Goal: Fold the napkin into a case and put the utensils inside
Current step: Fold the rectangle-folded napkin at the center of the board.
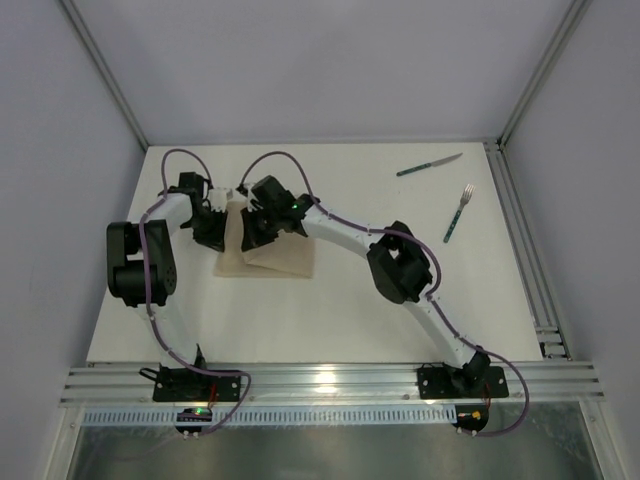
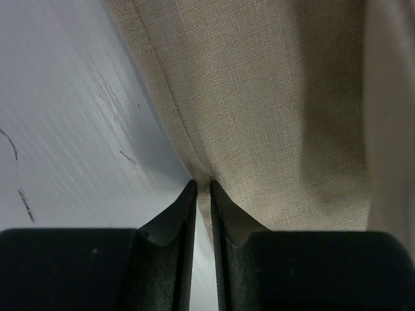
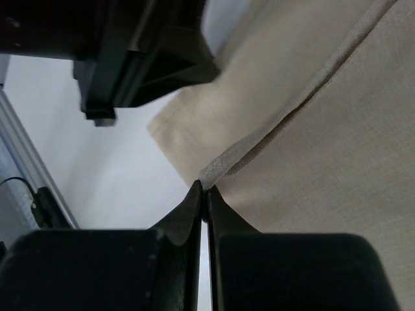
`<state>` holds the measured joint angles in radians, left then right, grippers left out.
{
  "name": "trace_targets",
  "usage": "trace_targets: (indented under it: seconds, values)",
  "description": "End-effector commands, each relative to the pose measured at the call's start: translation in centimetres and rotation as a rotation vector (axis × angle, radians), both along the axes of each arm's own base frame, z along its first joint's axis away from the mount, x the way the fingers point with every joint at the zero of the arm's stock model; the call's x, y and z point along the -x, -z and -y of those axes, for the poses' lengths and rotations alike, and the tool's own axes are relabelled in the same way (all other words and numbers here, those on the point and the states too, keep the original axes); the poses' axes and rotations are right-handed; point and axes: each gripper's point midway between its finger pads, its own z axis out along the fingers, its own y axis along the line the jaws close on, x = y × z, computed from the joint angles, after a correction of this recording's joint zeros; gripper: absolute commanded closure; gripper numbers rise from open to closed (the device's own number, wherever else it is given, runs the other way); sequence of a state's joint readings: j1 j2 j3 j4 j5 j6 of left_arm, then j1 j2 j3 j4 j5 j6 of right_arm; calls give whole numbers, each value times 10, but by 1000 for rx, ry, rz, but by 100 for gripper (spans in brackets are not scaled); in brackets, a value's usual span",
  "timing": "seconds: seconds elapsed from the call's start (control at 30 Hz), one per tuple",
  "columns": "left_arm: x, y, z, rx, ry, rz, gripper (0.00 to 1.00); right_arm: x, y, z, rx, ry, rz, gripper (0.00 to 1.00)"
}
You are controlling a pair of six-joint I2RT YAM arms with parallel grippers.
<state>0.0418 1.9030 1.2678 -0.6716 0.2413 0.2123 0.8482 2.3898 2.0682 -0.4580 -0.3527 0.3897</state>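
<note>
The napkin's hem is pinched by my left gripper where the raised flap must land, so that gripper should open, back away, and then take the napkin's near corner (image 1: 217, 274) once the flap lies flat.
The beige napkin (image 1: 287, 259) lies partly folded on the white table, left of centre, with one flap raised. My left gripper (image 1: 224, 230) is at its left edge; in the left wrist view its jaws (image 2: 202, 185) are closed on the hem of the napkin (image 2: 272, 97). My right gripper (image 1: 252, 238) reaches in from the right and is shut (image 3: 205, 186) on a lifted edge of the napkin (image 3: 337, 129). The left gripper's black body (image 3: 142, 58) shows close above it. The knife (image 1: 428, 165) and the fork (image 1: 458, 214), both with green handles, lie apart at the far right.
The white table (image 1: 350, 310) is walled by grey panels at the back and sides. An aluminium rail (image 1: 530, 250) runs along its right edge and another (image 1: 330, 382) along the near edge by the arm bases. The right arm's elbow (image 1: 400, 262) sits over mid-table.
</note>
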Motion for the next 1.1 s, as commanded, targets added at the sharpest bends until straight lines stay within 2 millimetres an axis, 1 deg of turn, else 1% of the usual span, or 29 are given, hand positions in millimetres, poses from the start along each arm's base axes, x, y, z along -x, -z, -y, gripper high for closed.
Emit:
trace_targets:
  seconds: [0.0,0.03,0.07,0.17,0.27,0.47,0.57,0.67,0.77,0.83,0.9,0.93,0.97,1.03,1.07]
  values:
    - [15,13,9,41,11,-53,85,10,-33,-43,-167,-18,-36,96]
    - [15,13,9,41,14,-51,85,10,-36,-50,-201,-21,-30,96]
    - [15,13,9,42,13,-51,85,14,-35,-57,-215,-21,-44,96]
    - [15,13,11,48,16,-48,86,15,-36,-67,-242,-26,-27,96]
    - [14,13,10,47,16,-44,86,15,-32,-73,-249,-29,-39,97]
    - [13,10,9,42,16,-36,86,17,-32,-82,-286,-9,-73,97]
    - [12,9,8,42,14,-31,87,22,-31,-86,-293,-10,-91,97]
    - [10,6,8,40,14,-21,86,29,-22,-87,-281,-6,-115,96]
    - [8,3,6,30,10,-13,86,36,-8,-91,-279,0,-165,96]
    - [8,2,6,27,10,-11,86,35,3,-92,-271,11,-180,96]
    - [8,0,2,11,6,-7,82,33,6,-93,-274,19,-181,96]
    - [7,-3,0,1,3,4,80,33,9,-94,-272,21,-182,95]
    - [6,-5,-2,-7,3,10,77,32,8,-94,-274,22,-181,88]
    - [4,-10,-9,-23,-9,24,75,30,7,-93,-268,24,-168,80]
    - [4,-14,-11,-31,-13,32,71,30,2,-93,-273,20,-157,70]
